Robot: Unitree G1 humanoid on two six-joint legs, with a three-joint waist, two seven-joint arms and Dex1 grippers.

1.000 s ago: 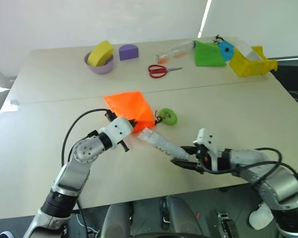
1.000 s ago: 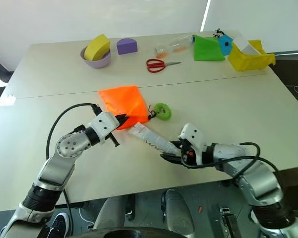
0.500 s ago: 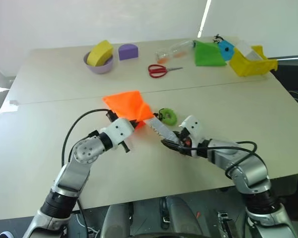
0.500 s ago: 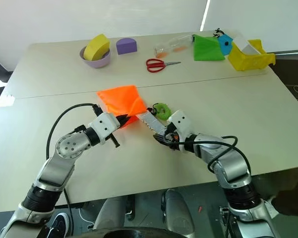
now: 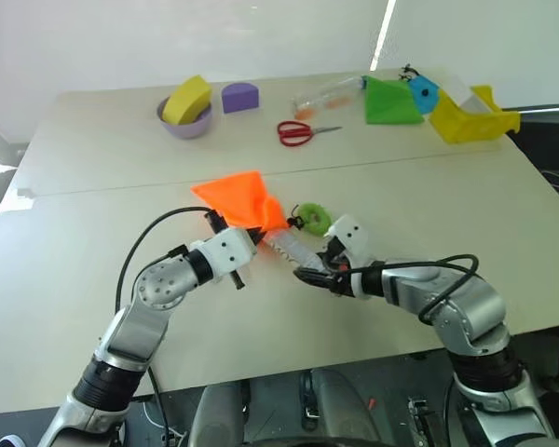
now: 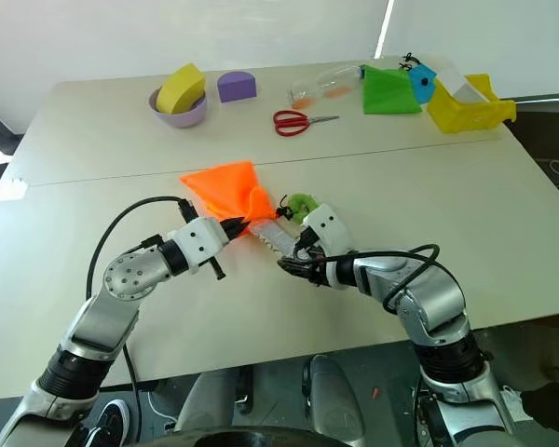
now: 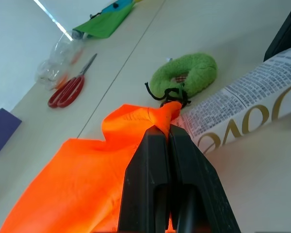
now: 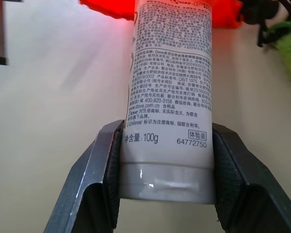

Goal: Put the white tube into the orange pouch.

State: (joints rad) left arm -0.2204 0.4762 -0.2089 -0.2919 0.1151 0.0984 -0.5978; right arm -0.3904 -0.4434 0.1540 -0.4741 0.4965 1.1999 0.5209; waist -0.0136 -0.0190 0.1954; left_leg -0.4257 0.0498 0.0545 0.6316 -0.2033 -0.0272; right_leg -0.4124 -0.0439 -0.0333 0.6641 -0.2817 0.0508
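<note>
My right gripper has the white tube. I will let go of it inside the near end of the orange pouch (image 5: 260,219), with the tube's cap at the pouch's opening.
The orange pouch (image 5: 236,196) lies mid-table, and my left gripper (image 5: 250,238) is shut on its near edge, lifting it; in the left wrist view the black fingers (image 7: 157,160) pinch the gathered fabric. My right gripper (image 5: 313,274) is shut on the cap end of the white tube (image 5: 284,246), one finger on each side (image 8: 104,165). The printed tube (image 8: 172,82) points at the pouch mouth and its far end meets the orange fabric (image 8: 104,7). I cannot tell whether that end is inside. The green ring toggle (image 5: 314,219) lies just beside the tube.
Along the far edge stand a purple bowl (image 5: 188,126) with a yellow piece, a purple block (image 5: 241,96), red scissors (image 5: 297,133), a clear bottle (image 5: 327,93), a green cloth (image 5: 391,102) and a yellow bin (image 5: 469,118).
My right gripper has carried the tube left and away from me, up to the pouch mouth, and the tube now points more steeply. The left gripper has kept its hold in place.
</note>
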